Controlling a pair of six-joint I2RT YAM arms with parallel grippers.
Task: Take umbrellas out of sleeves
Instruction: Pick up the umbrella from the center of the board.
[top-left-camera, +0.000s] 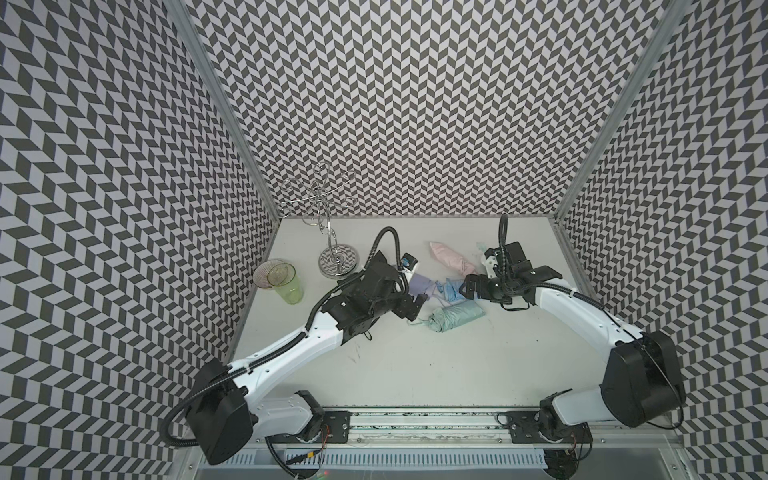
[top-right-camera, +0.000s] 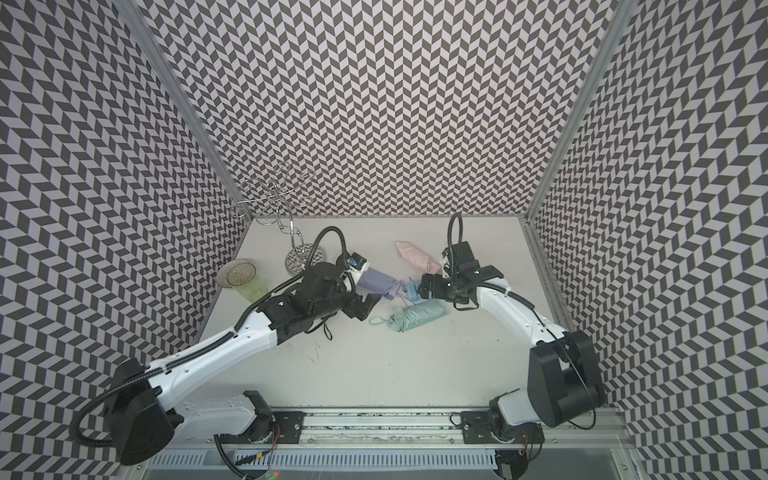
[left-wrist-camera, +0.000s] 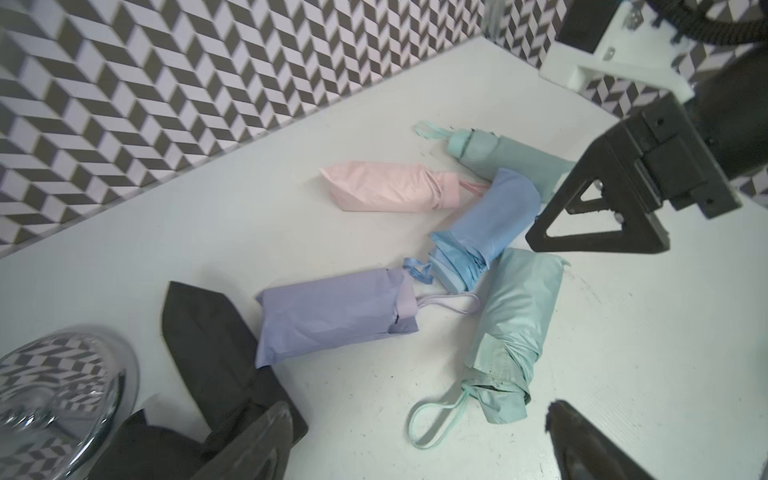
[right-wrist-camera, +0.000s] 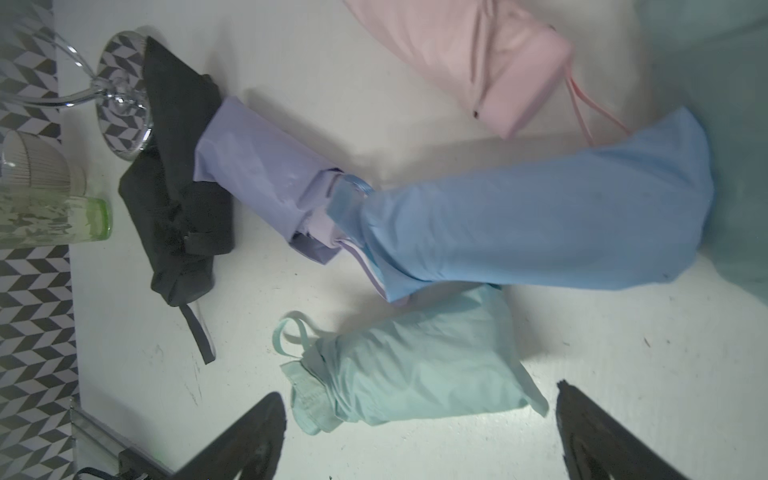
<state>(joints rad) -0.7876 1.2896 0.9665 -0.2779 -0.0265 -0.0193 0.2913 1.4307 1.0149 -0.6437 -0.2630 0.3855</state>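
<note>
My left gripper needs to move next to the middle of the mint green umbrella (top-left-camera: 461, 316) (left-wrist-camera: 520, 317) nearest the front, beside the light blue sleeve, and close there.
Several umbrellas lie in a loose pile mid-table. A pink one (top-left-camera: 451, 257) and a lilac one (left-wrist-camera: 336, 316) are wrapped in smooth sleeves. A light blue sleeve (right-wrist-camera: 540, 220) has its umbrella's pleated end sticking out. A mint green umbrella (right-wrist-camera: 415, 361) with a wrist loop lies nearest the front, and another mint one (left-wrist-camera: 498, 153) lies behind. A black sleeve (left-wrist-camera: 208, 332) and a black umbrella (right-wrist-camera: 183, 232) lie at the left, partly under my left arm. My left gripper (top-left-camera: 415, 305) hovers open by the lilac one. My right gripper (top-left-camera: 467, 286) is open over the light blue and mint ones. Neither holds anything.
A chrome wire stand (top-left-camera: 338, 262) rises at the back left, its round base touching the black sleeve. A green cup and a clear cup (top-left-camera: 284, 282) stand by the left wall. Patterned walls close in three sides. The two grippers are close together over the pile.
</note>
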